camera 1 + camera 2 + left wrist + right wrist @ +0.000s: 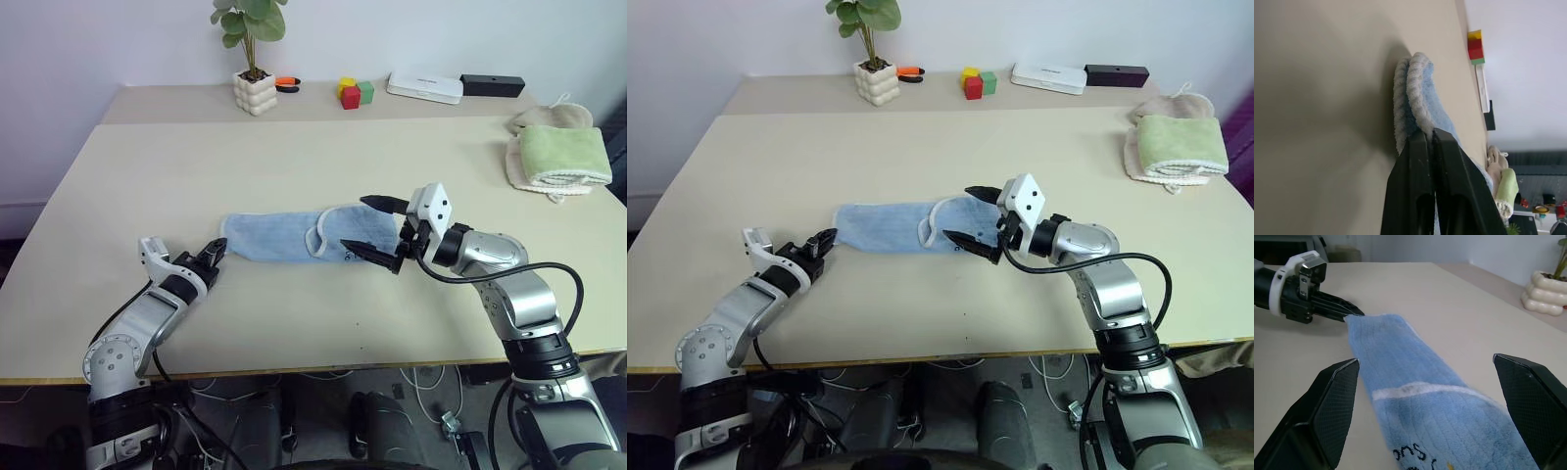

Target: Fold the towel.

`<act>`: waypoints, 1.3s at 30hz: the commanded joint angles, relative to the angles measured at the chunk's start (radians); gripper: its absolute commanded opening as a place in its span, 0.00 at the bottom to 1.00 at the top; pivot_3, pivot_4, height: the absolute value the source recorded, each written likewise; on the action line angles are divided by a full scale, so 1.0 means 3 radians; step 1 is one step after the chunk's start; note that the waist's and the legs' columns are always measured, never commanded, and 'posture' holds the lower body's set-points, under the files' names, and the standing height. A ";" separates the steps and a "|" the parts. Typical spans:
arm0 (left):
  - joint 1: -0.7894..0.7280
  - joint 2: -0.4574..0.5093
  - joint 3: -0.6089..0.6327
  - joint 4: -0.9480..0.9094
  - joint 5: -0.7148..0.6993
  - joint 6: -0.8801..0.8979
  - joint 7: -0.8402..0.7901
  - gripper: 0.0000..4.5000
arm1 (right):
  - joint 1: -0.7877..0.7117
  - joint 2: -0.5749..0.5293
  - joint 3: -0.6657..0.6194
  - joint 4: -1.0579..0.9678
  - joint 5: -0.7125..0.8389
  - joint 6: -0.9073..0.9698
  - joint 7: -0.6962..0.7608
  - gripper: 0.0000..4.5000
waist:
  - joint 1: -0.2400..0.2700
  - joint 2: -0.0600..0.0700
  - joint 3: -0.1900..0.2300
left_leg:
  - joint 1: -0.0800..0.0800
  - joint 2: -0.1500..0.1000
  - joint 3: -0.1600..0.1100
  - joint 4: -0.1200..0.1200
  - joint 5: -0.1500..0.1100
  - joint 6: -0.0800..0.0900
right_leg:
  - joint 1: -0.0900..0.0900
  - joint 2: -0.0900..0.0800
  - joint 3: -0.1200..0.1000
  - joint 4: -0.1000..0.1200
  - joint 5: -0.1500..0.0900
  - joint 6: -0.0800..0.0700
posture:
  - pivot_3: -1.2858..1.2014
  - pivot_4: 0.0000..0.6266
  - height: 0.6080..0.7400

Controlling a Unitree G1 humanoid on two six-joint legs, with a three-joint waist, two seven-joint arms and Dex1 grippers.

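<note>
Next, my left gripper releases the end of the towel on top of the embroidered flap (391,234), by the opposite end of the towel.
The towel (279,238), light blue with a white trim, lies folded into a long strip across the middle of the table (147,166). My left gripper (216,253) is at the strip's left end, shut on that end's doubled edge (1418,93). The right wrist view shows the same gripper (1347,311) pinching the towel's (1400,362) corner. My right gripper (358,225) hovers over the towel's right end, where the white-trimmed flap lies. It is open, with one finger (1327,416) on each side of the cloth and dark embroidery between them.
A folded green towel (564,152) lies on a beige cloth (552,116) at the far right. Along the back stand a potted plant (255,90), coloured blocks (355,93), a white box (424,86) and a black box (492,85).
</note>
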 commanded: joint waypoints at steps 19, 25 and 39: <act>-0.1116 0.0258 -0.0999 -0.0258 0.1045 0.0059 -0.1411 0.01 | 0.0259 -0.0739 -0.0796 0.0280 0.0132 -0.0055 0.0272 1.00 | 0.0000 -0.0013 0.0012 | -0.0017 -0.0001 0.0001 -0.0001 0.0001 0.0000 | 0.0007 0.0010 -0.0003 -0.0013 0.0005 0.0005 | 0.52 0.24 1.00; -0.1880 -0.0185 -0.1590 0.0649 0.1801 -0.0091 -0.2299 0.01 | 0.0529 -0.0899 -0.1022 0.0005 0.0214 0.0073 0.0254 1.00 | 0.0016 -0.0017 0.0015 | -0.0027 -0.0003 -0.0004 0.0001 0.0003 0.0001 | 0.0006 0.0012 -0.0008 -0.0021 0.0005 0.0006 | 0.52 0.24 1.00; -0.2453 -0.0835 -0.2027 0.2053 0.3065 -0.0321 -0.3181 0.01 | 0.1243 -0.0879 -0.1524 -0.0976 0.0499 0.0512 -0.0143 1.00 | -0.0003 -0.0017 0.0019 | -0.0050 -0.0002 -0.0035 0.0007 0.0007 0.0008 | -0.0001 0.0014 -0.0024 -0.0026 0.0005 0.0008 | 0.52 0.24 1.00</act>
